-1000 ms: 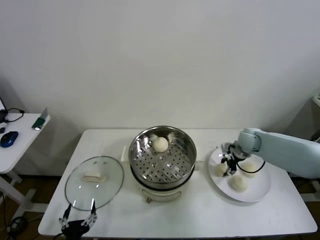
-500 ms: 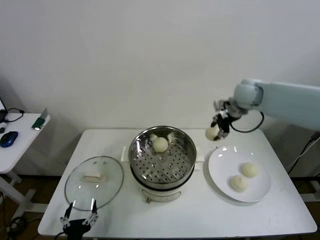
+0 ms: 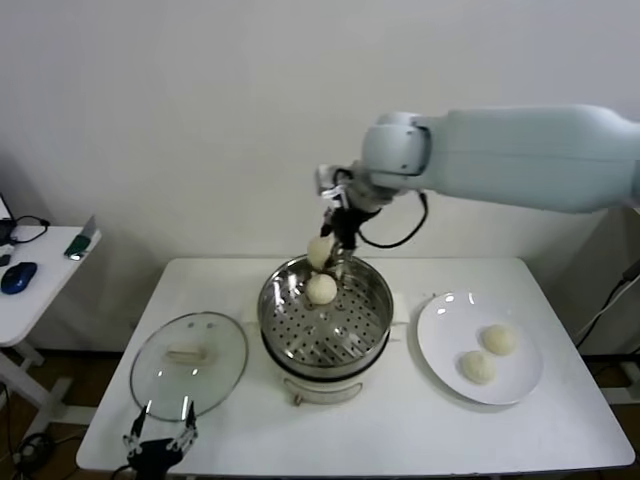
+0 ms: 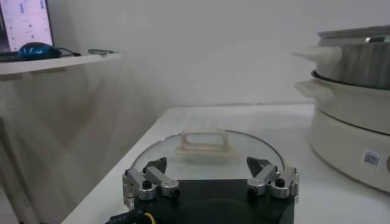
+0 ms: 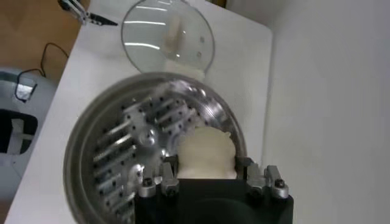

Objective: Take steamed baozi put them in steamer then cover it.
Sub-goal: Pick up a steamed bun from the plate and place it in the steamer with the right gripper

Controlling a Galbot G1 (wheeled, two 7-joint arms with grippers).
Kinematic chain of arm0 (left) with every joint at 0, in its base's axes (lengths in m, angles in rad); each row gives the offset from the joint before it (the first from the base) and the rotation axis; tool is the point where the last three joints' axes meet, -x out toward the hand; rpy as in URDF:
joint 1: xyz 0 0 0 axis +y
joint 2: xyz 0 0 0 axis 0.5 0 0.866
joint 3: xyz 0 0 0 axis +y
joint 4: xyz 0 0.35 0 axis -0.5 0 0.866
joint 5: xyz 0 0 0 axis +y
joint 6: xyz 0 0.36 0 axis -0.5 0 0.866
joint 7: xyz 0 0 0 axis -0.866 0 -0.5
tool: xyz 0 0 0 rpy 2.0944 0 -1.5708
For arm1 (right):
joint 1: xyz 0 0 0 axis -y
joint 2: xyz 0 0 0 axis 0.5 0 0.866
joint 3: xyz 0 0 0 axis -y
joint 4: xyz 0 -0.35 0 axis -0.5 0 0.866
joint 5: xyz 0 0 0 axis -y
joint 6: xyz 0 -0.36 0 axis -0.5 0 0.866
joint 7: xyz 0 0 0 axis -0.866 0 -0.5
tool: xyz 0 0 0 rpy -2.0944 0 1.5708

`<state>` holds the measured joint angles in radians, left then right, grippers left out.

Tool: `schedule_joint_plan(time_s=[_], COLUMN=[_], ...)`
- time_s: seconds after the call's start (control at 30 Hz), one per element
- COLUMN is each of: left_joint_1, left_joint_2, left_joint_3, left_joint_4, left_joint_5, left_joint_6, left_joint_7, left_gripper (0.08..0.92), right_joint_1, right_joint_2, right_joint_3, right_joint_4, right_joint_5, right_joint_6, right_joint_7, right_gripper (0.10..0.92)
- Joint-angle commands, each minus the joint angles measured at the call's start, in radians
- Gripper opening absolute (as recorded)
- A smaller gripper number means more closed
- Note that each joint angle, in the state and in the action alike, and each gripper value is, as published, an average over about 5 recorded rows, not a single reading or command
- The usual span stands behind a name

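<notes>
Next, my right gripper sets the baozi down on the side of the steamer basket point(image 3: 290, 315) point(image 5: 175, 112) that is nearest to the glass cover.
My right gripper point(image 3: 333, 238) is shut on a cream-white baozi point(image 3: 320, 251) and holds it in the air over the far rim of the steamer point(image 3: 335, 338). In the right wrist view the held baozi point(image 5: 207, 152) fills the gap between the fingers above the perforated basket point(image 5: 116, 164). One baozi point(image 3: 321, 289) lies at the back of the basket. Two more baozi point(image 3: 499, 339) point(image 3: 478, 367) rest on the white plate point(image 3: 445, 335). The glass cover point(image 3: 188, 372) lies flat on the table to the steamer's left. My left gripper point(image 4: 210, 165) waits open at the cover's near edge.
The steamer sits on a white cooker base point(image 4: 359, 115) in the middle of the white table point(image 3: 400, 430). A side desk point(image 3: 40, 290) with a blue mouse point(image 3: 18, 277) stands off to the left. A wall stands close behind the table.
The right arm lifted a baozi off the plate and carried it left, from the plate to above the steamer's far rim. The plate now holds two. The left arm has not moved.
</notes>
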<state>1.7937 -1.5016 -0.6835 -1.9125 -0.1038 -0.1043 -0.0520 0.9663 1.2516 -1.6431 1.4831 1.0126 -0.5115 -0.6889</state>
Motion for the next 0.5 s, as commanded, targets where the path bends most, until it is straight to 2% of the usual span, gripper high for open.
schedule_joint_plan(time_s=[0.03,0.3,0.5], left_joint_1=[0.000,0.003,0.002], left_joint_2=[0.000,-0.002,-0.004], left_joint_3=[0.001,0.004,0.005], left_joint_4=[-0.001,0.003,0.002], left_joint_5=[0.000,0.002,0.002], left_joint_6=[0.000,-0.003,-0.004], left_joint_7=[0.000,-0.004,-0.005], left_gripper=[0.823,0.823,0.823], right_joint_1=[-0.100,-0.211,-0.258], right_joint_2=[0.139,0.147,0.160], right_joint_3=[0.017,-0.002,-0.001], right_joint_4=[0.003,-0.069,-0.099], right_joint_5=[0.038,-0.045,-0.055], right_joint_6=[-0.059,-0.073,-0.100], right_joint_7=[0.089,0.129,0.180], right_gripper=[0.616,0.618,0.620])
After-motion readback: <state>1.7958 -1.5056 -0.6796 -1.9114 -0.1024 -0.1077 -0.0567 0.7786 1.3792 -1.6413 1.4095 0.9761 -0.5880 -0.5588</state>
